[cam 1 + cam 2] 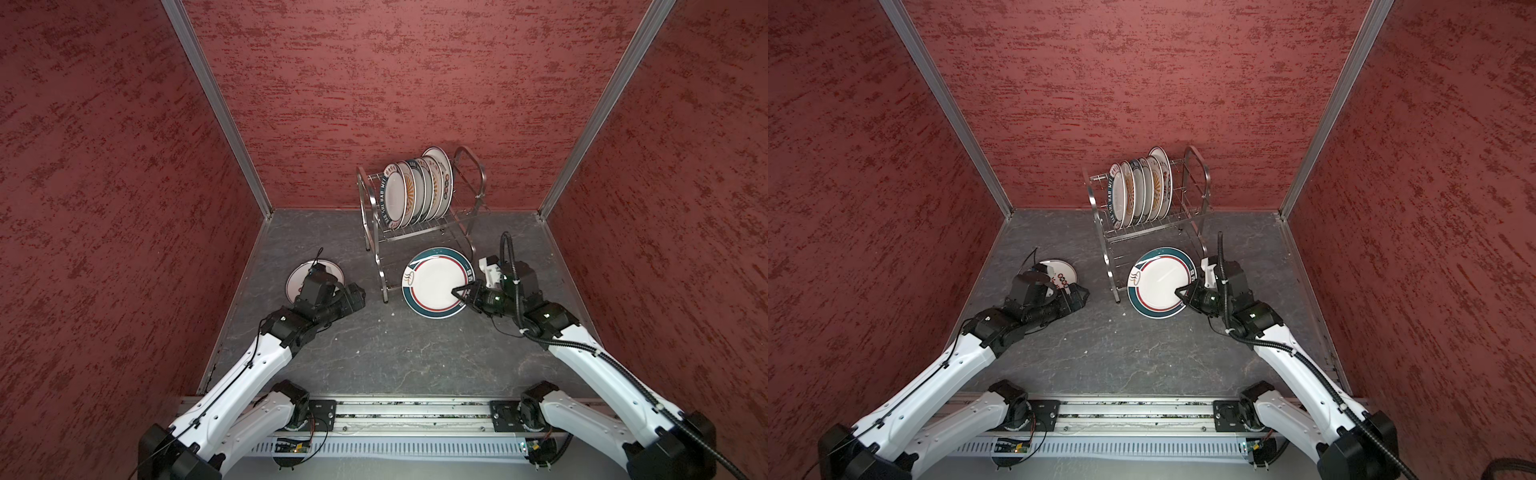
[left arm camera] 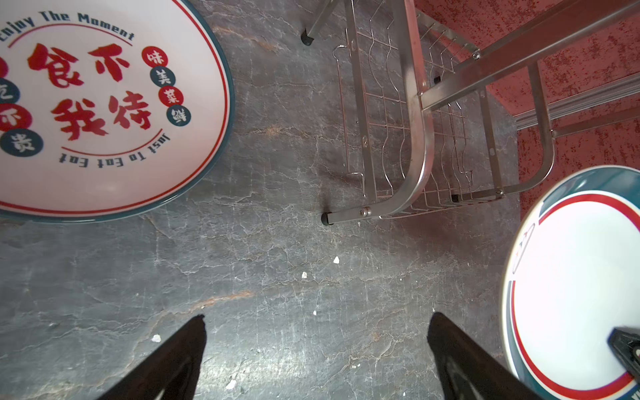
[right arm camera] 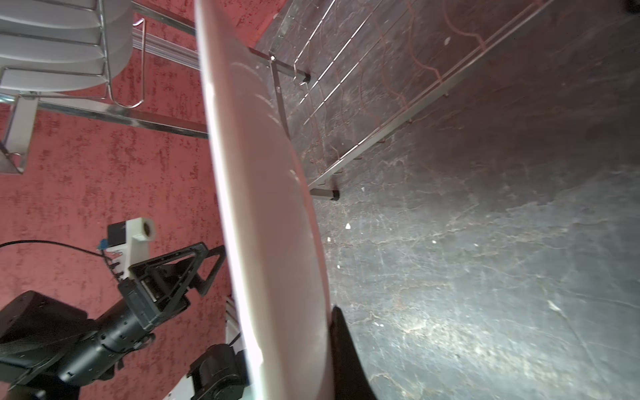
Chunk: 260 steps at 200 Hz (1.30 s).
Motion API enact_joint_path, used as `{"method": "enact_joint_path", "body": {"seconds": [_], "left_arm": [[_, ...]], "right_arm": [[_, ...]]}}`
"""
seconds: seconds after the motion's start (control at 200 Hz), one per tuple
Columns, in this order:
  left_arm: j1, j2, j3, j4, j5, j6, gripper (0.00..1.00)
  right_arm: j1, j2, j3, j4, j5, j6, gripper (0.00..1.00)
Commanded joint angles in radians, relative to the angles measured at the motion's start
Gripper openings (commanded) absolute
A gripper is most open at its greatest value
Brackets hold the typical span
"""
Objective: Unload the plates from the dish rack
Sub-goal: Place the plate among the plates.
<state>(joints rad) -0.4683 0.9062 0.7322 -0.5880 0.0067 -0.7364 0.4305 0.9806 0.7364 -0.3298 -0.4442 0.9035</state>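
Observation:
The rim [image 1: 404,289] [image 2: 508,320] of the teal-rimmed plate is the next thing my left gripper needs to grab, straight across from where my right gripper holds it.
The dish rack [image 1: 478,174] [image 1: 1202,178] stands at the back of the table, with several plates [image 1: 411,191] [image 1: 1142,191] on edge in its upper tier. My right gripper [image 1: 459,291] [image 1: 1181,293] is shut on the rim of a teal-rimmed plate [image 1: 432,278] [image 1: 1158,282], held tilted in front of the rack's right legs. The right wrist view shows this plate [image 3: 270,207] edge-on with one finger [image 3: 346,353] against it. A plate with red characters [image 1: 297,280] [image 2: 104,104] lies flat at the left. My left gripper [image 1: 357,295] [image 2: 317,332] hovers open beside it over bare table.
Red textured walls [image 1: 104,208] close in the left, back and right sides. The table [image 1: 374,353] is dark grey stone, with small white crumbs [image 2: 304,275] near the rack's front leg [image 2: 327,219]. The rack's lower tier [image 2: 391,131] holds nothing.

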Motion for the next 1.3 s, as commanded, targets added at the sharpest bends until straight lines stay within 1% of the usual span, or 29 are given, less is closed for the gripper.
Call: {"method": "enact_joint_path", "body": {"seconds": [0.0,0.255,0.366,0.521,0.681,0.807,0.937,0.992,1.087,1.132,1.187,1.297], "left_arm": [[-0.013,0.015,-0.016,0.063,0.024,-0.013,1.0],[-0.033,0.044,-0.015,0.141,0.066,-0.02,0.99],[-0.037,0.069,-0.008,0.176,0.102,-0.024,0.98],[-0.049,0.099,0.002,0.216,0.112,-0.032,0.98],[-0.047,0.128,-0.001,0.29,0.171,-0.034,0.96],[-0.05,0.16,-0.008,0.349,0.224,-0.035,0.93],[-0.051,0.178,-0.023,0.398,0.25,-0.049,0.9],[-0.051,0.184,-0.027,0.412,0.259,-0.052,0.87],[-0.054,0.186,-0.031,0.434,0.276,-0.055,0.79],[-0.056,0.186,-0.033,0.44,0.281,-0.055,0.74],[-0.056,0.183,-0.035,0.443,0.283,-0.055,0.66],[-0.057,0.18,-0.043,0.455,0.301,-0.057,0.57]], "right_arm": [[0.007,0.008,-0.029,0.218,-0.07,0.098,0.08],[0.032,0.027,-0.086,0.318,-0.07,0.158,0.08],[0.049,0.056,-0.079,0.343,-0.082,0.164,0.08],[0.082,0.1,-0.051,0.353,-0.074,0.157,0.08],[0.103,0.123,-0.05,0.397,-0.073,0.168,0.08],[0.121,0.138,-0.051,0.417,-0.069,0.173,0.08],[0.141,0.147,-0.047,0.434,-0.065,0.176,0.08],[0.149,0.151,-0.043,0.438,-0.066,0.175,0.08],[0.16,0.156,-0.051,0.45,-0.067,0.175,0.08],[0.162,0.158,-0.055,0.456,-0.067,0.176,0.08],[0.164,0.159,-0.061,0.465,-0.068,0.18,0.08],[0.168,0.164,-0.066,0.486,-0.076,0.179,0.08]]}}
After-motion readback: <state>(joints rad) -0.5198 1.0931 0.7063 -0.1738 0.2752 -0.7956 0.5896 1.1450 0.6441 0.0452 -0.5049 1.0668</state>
